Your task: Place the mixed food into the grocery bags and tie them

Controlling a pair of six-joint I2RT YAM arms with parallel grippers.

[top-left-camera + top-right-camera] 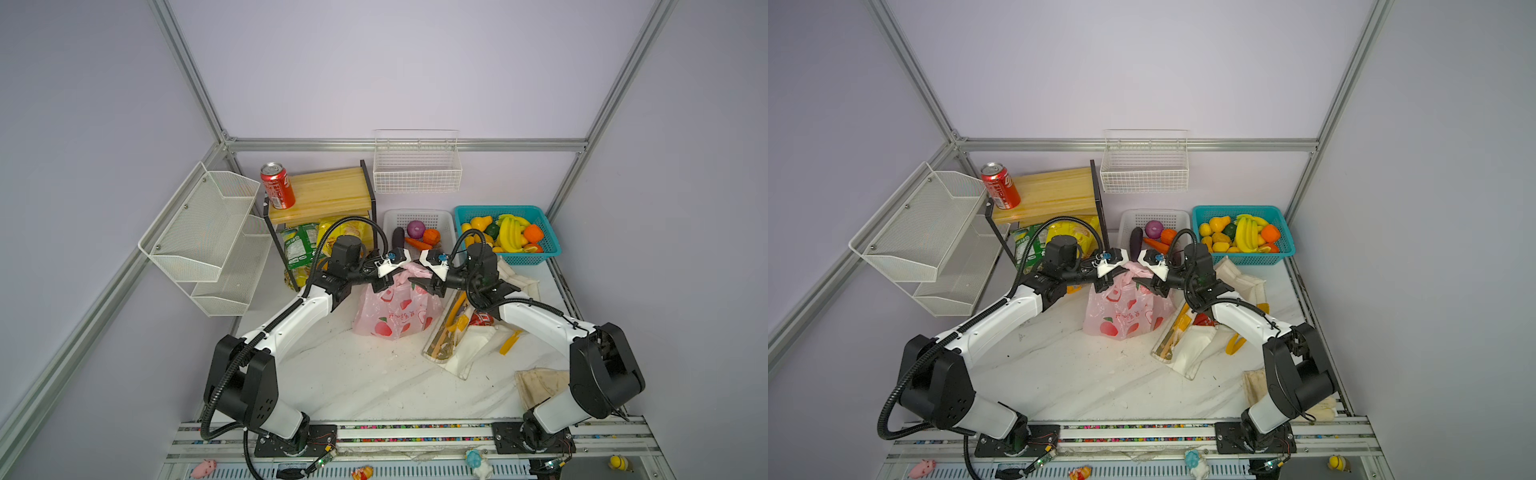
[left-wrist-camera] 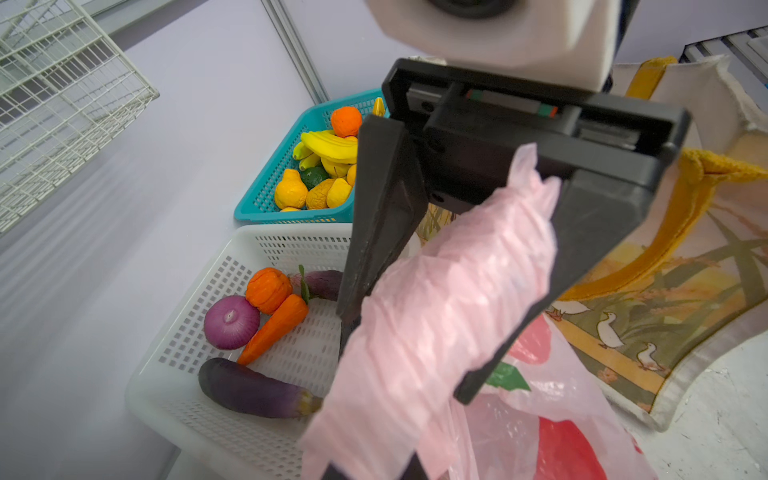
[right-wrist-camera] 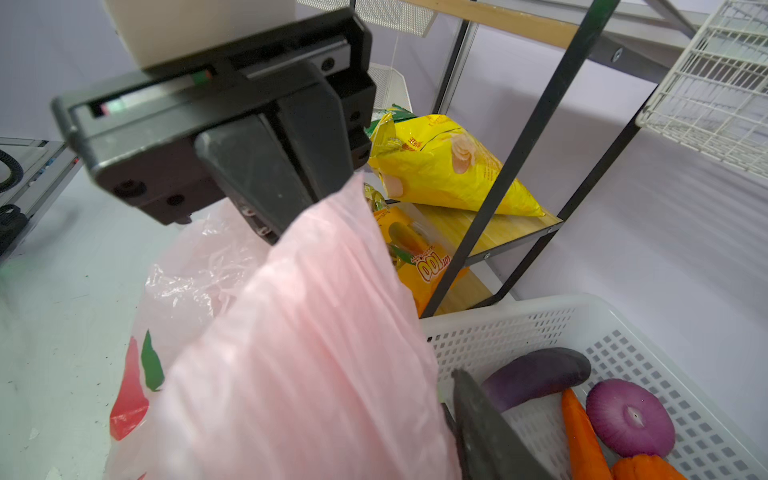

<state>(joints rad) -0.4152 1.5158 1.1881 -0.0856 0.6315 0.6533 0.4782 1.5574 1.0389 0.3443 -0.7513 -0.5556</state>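
The twisted pink handle is lying loosely across the spread fingers of my right gripper, so my right gripper should close on the bunched plastic (image 2: 448, 308) before both grippers pull apart.
The pink grocery bag (image 1: 397, 311) (image 1: 1125, 311) stands mid-table, its twisted handles drawn up between both grippers. My left gripper (image 1: 384, 284) (image 2: 374, 469) is shut on a pink handle; the right wrist view shows its fingers (image 3: 266, 199) pressed together on the plastic. My right gripper (image 1: 424, 286) (image 2: 407, 353) is open, a handle lying loosely between its spread fingers. The white canvas tote (image 1: 465, 345) lies flat to the right, a red can (image 1: 481, 319) showing at its mouth. A red cola can (image 1: 277, 185) stands on the wooden shelf. The purple onion (image 1: 415, 229) (image 2: 231, 322) rests in the white basket.
The white basket (image 1: 449, 216) also holds an eggplant and a carrot. Behind it on the right is a teal basket (image 1: 550, 249) of yellow fruit. Snack packets (image 1: 299, 245) fill the rack under the shelf (image 1: 324, 193). A mesh rack (image 1: 208, 237) is on the left wall and a beige cloth (image 1: 540, 386) lies front right.
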